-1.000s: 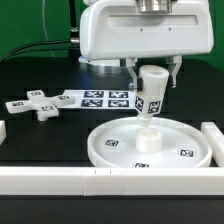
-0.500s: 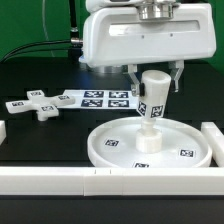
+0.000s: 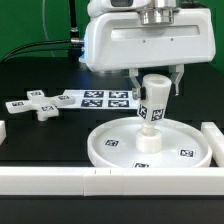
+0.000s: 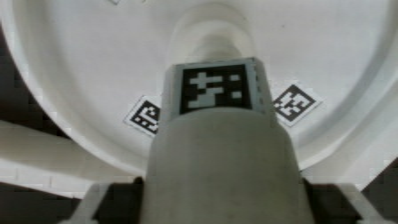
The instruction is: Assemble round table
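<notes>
My gripper needs to lower the white cylinder leg further onto the short raised stub [image 3: 141, 133] [image 4: 215, 46] at the round disc's centre; it's too early to let go.
The large rimmed round disc [image 3: 150, 145] lies on the black table at the front, with a short raised stub [image 3: 148, 141] at its centre. My gripper [image 3: 154, 84] is shut on the white cylinder leg [image 3: 153, 101], which carries a square tag. The leg hangs upright, slightly tilted, its lower tip meeting the stub. In the wrist view the leg [image 4: 221, 130] fills the middle, with the disc [image 4: 89, 60] behind it. The cross-shaped four-arm piece [image 3: 38, 104] lies on the table at the exterior view's left.
The marker board [image 3: 100, 98] lies behind the disc. White border blocks run along the front [image 3: 60, 180], at the exterior view's right [image 3: 212, 135] and at its left edge [image 3: 3, 130].
The gripper and the leg have shifted slightly toward the exterior view's right and a little downward toward the disc's centre stub.
</notes>
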Available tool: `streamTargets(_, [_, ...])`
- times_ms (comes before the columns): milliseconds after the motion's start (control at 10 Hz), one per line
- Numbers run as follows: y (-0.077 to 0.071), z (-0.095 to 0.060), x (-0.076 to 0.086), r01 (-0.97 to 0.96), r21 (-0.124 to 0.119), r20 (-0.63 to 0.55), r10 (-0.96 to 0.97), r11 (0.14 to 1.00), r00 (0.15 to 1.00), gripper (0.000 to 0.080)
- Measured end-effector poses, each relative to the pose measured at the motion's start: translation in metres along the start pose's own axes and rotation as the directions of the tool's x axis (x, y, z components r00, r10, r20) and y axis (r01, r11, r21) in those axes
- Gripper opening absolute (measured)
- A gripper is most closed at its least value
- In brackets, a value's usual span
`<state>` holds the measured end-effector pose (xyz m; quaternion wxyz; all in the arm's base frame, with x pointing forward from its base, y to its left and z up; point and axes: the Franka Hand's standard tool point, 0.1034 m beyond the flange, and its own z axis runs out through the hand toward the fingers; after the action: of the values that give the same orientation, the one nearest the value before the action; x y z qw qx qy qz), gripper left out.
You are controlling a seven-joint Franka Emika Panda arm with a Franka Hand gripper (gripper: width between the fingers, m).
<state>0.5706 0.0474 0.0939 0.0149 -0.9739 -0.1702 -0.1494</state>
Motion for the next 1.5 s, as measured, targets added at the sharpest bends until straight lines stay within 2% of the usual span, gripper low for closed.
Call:
streamTargets(400, [0.001,0.001,0.002,0.0,-0.005,-0.012,0.0,1.0,1.0,0.0409])
streamTargets(700, [0.003,0.008,-0.003,0.0,-0.007,-0.007,0.0,1.0,1.0,0.0409])
streamTargets(1100, [0.009,0.011,-0.007,-0.007,-0.033,-0.045,0.006,0.999,0.999,0.0409])
streamTargets(1200, [0.015,0.011,-0.01,-0.018,-0.042,-0.056,0.016,0.999,0.998,0.0409])
streamTargets(1400, [0.017,0.014,-0.013,-0.025,-0.04,-0.049,0.023,0.999,0.999,0.0409])
streamTargets(1500, [0.017,0.014,-0.013,-0.025,-0.04,-0.049,0.023,0.999,0.999,0.0481])
